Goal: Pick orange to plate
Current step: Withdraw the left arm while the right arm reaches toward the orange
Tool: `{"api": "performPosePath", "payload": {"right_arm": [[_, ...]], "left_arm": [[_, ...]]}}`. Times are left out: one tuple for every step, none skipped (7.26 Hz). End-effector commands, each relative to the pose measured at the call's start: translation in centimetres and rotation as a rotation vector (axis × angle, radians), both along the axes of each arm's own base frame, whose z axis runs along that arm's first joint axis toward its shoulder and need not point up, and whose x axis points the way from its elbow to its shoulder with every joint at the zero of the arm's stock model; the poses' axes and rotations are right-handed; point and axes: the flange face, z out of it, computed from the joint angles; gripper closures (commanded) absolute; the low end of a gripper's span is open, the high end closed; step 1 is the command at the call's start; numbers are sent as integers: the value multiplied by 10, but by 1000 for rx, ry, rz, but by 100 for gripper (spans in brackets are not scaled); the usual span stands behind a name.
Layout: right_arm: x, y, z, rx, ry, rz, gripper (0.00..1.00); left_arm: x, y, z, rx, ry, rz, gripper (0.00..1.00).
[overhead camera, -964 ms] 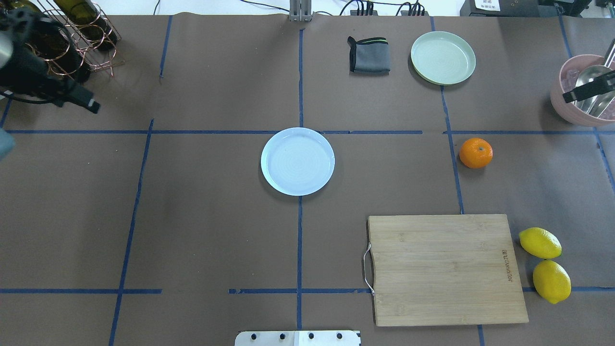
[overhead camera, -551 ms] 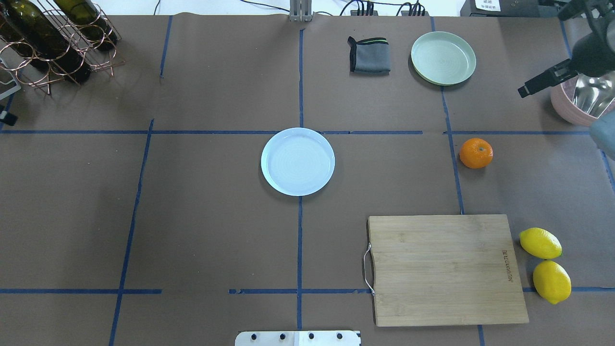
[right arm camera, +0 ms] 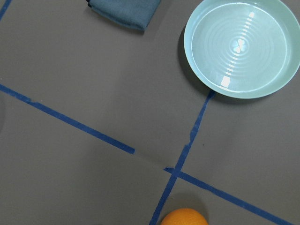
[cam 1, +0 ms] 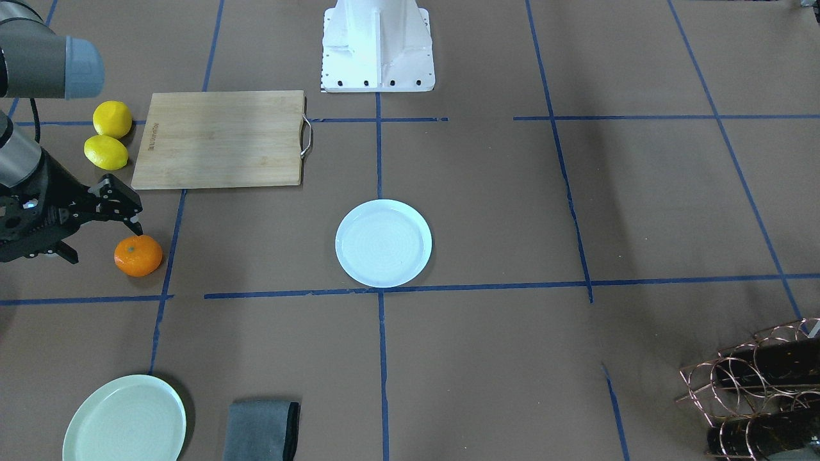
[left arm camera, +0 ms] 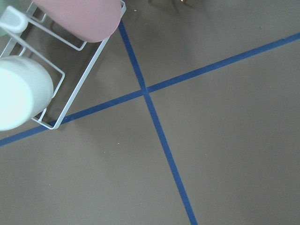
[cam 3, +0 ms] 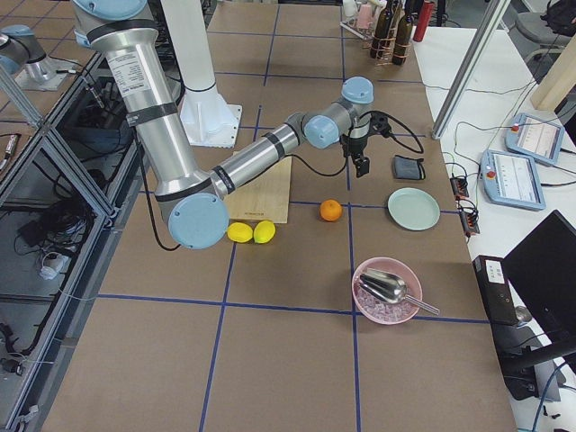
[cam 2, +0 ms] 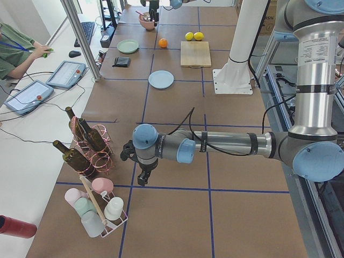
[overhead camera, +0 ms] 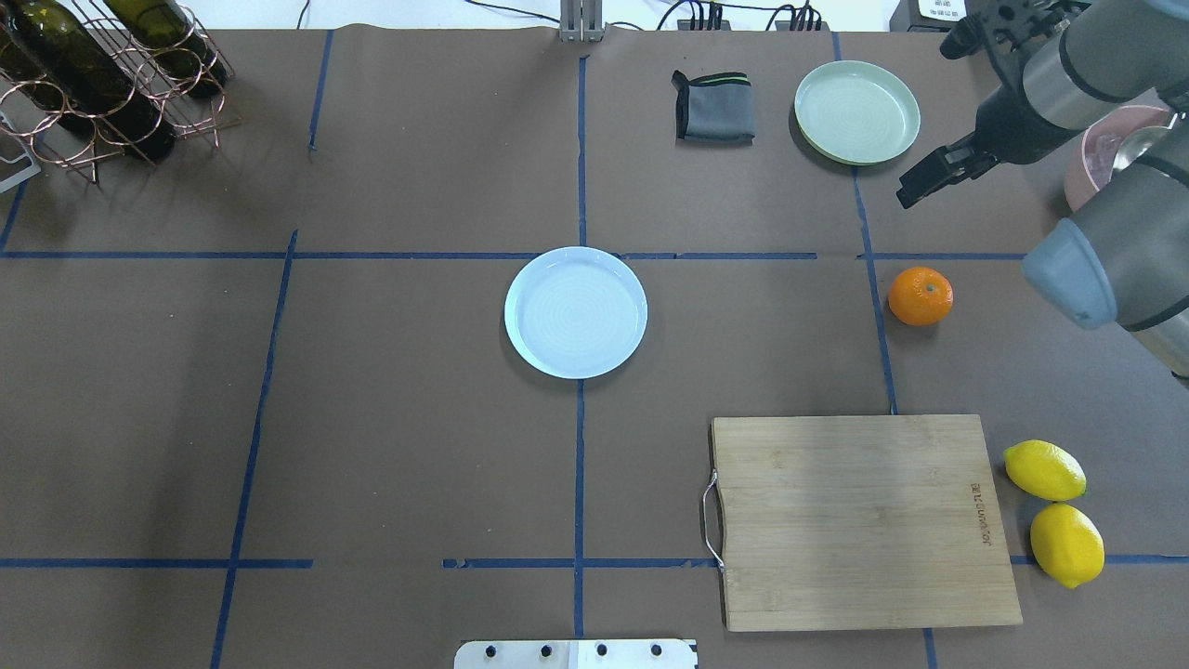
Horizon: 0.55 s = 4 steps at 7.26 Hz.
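Observation:
Next, I close my right gripper around the middle of the orange point(cam 1: 138, 255) point(right arm camera: 184, 218) next to the blue tape line, with its fingers on opposite sides.
The orange point(overhead camera: 920, 295) lies on the brown table right of centre, also seen in the front view point(cam 1: 138, 255) and at the bottom edge of the right wrist view point(right arm camera: 183, 216). The white plate point(overhead camera: 576, 312) sits empty at the table's middle point(cam 1: 383, 243). My right gripper point(cam 1: 102, 242) hangs open above the table, just beyond the orange toward the mint plate, touching nothing. My left gripper point(cam 2: 141, 174) shows only in the left side view, far off by the bottle rack; I cannot tell whether it is open or shut.
A mint-green plate point(overhead camera: 856, 111) and a folded grey cloth point(overhead camera: 713, 107) lie at the far side. A wooden cutting board point(overhead camera: 859, 520) and two lemons point(overhead camera: 1044, 469) are near the robot. A pink bowl point(cam 3: 387, 290) with a scoop, a wine rack point(overhead camera: 102, 84), and a cup rack point(cam 2: 99, 207) stand at the ends.
The left arm has withdrawn from the overhead view's top left. The right arm has swung in from the right edge toward the orange. Orange and plate have not moved.

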Motion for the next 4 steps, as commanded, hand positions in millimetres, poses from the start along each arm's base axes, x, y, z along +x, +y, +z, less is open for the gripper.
{"api": "performPosePath", "payload": {"right_arm": [[-27, 23, 32, -40, 43, 22, 0], [-36, 39, 56, -35, 16, 46, 0], [-50, 47, 58, -29, -15, 79, 0], [-64, 52, 76, -21, 30, 96, 0]], "left_arm": [[-3, 9, 6, -11, 0, -2, 0], [-3, 9, 3, -5, 0, -3, 0], [-3, 9, 3, -5, -1, -3, 0], [-4, 10, 3, -4, -1, -5, 0]]}}
